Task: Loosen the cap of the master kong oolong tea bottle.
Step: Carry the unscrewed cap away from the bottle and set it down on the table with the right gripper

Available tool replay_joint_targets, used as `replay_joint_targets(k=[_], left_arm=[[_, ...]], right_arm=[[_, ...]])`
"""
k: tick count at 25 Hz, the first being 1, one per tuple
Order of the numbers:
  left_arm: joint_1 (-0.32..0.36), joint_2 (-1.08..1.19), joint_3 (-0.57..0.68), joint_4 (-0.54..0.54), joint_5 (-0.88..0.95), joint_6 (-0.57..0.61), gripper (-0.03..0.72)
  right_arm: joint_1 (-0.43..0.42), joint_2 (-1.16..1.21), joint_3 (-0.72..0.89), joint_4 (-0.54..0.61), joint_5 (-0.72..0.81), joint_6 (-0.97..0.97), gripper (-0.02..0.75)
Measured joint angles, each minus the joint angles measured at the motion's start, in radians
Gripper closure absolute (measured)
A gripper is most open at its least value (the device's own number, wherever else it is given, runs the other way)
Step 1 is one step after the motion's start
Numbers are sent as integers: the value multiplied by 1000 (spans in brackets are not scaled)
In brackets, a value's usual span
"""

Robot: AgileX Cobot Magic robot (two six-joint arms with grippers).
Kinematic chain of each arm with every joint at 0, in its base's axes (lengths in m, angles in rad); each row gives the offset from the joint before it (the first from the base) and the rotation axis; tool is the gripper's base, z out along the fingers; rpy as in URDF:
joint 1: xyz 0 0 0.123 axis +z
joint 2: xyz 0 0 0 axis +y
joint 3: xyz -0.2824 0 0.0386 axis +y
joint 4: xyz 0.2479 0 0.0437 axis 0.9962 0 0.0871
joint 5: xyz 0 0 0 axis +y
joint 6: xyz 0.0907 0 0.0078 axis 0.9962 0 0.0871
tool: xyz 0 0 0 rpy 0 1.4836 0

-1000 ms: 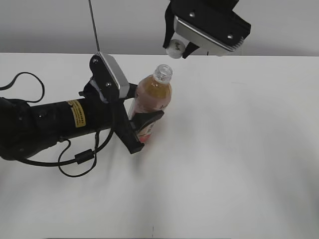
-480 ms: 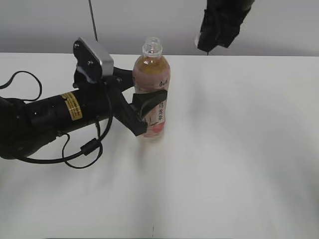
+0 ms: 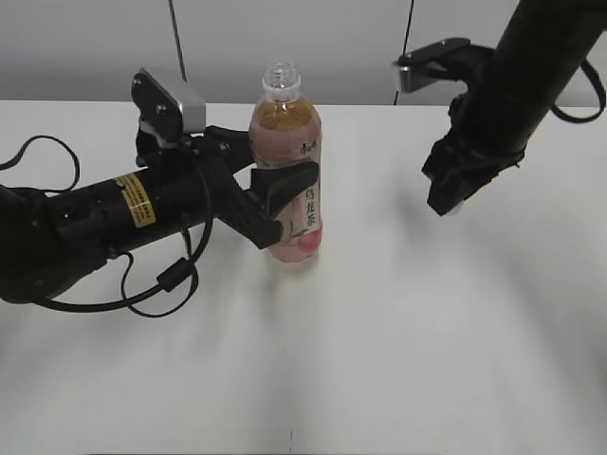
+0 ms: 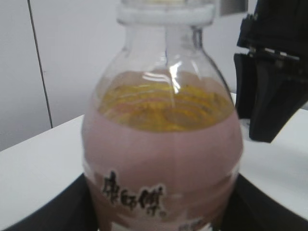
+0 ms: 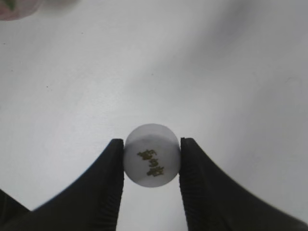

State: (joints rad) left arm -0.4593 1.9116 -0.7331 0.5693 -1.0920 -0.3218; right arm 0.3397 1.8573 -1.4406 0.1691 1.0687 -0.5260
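Observation:
Next, I release the small white cap with my right gripper on the bare white table (image 3: 434, 287) beside the oolong tea bottle.
The master kong oolong tea bottle (image 3: 288, 180) is held upright above the white table, its neck open with no cap on it. It fills the left wrist view (image 4: 163, 159). My left gripper (image 3: 275, 204) is shut on the bottle's body, a black finger on each side. My right gripper (image 3: 450, 201) hangs low over the table to the right of the bottle. In the right wrist view it (image 5: 152, 161) is shut on the small white cap (image 5: 152, 155), whose dark logo faces the camera.
The white table (image 3: 398, 332) spreads in front and to the right of the bottle. A black cable (image 3: 152, 299) hangs in a loop under the left arm. A grey wall rises behind the far edge.
The bottle went from tilted to upright in my left gripper. My right gripper carried the cap from above the bottle's neck to the right and down toward the table.

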Motion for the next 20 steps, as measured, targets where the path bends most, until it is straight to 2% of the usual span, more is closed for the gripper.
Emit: replay_joint_targets(k=[3, 6, 20], left_arm=[[0, 20, 0, 0, -8, -1, 278], [0, 51, 0, 3, -15, -1, 278], [0, 83, 0, 20, -30, -3, 278]], right_arm=[[-2, 7, 98, 3, -107, 38, 468], [-2, 47, 134, 5, -133, 62, 468], [-2, 250, 137, 20, -193, 111, 468]])
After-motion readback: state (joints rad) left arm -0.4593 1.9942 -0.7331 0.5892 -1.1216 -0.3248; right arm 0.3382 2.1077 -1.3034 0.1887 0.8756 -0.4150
